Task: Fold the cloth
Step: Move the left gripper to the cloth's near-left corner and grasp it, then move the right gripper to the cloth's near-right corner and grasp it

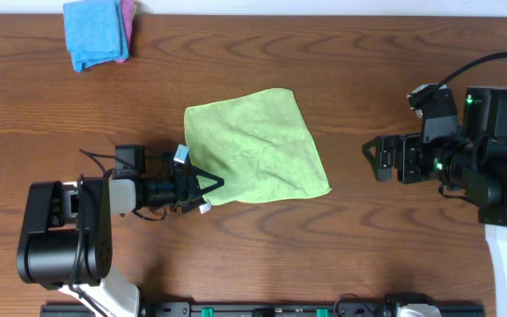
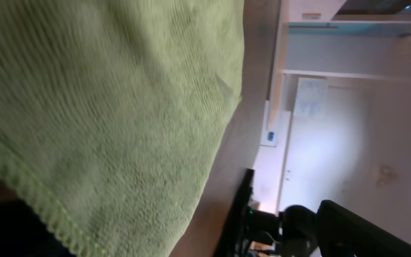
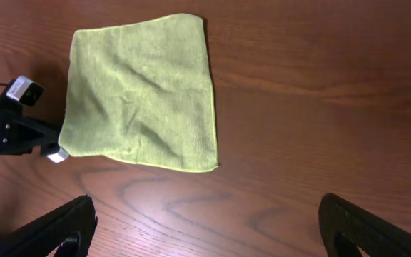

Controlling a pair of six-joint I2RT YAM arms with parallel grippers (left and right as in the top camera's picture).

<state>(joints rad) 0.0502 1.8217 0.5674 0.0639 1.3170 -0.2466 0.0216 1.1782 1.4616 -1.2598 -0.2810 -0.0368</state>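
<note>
The free near corner (image 1: 326,191) (image 3: 213,167) of the lime-green cloth, along the cloth's near edge from the corner at my left gripper, will be gripped by my right gripper.
The lime-green cloth (image 1: 255,145) lies spread flat on the wooden table, turned slightly like a diamond. It also shows in the right wrist view (image 3: 145,93) and fills the left half of the left wrist view (image 2: 105,107), where its hemmed edge runs along the bottom left. My left gripper (image 1: 214,185) lies low at the cloth's near left corner, fingers wide open at the corner; it also shows in the right wrist view (image 3: 52,135). A small white bit (image 3: 57,153) shows at that corner. My right gripper (image 1: 370,159) is open and empty, right of the cloth and apart from it (image 3: 207,214).
A bright blue cloth (image 1: 93,31) lies folded on a pink cloth (image 1: 128,19) at the back left of the table. Bare wood (image 1: 368,79) surrounds the green cloth. The arm bases stand at the front left and front right.
</note>
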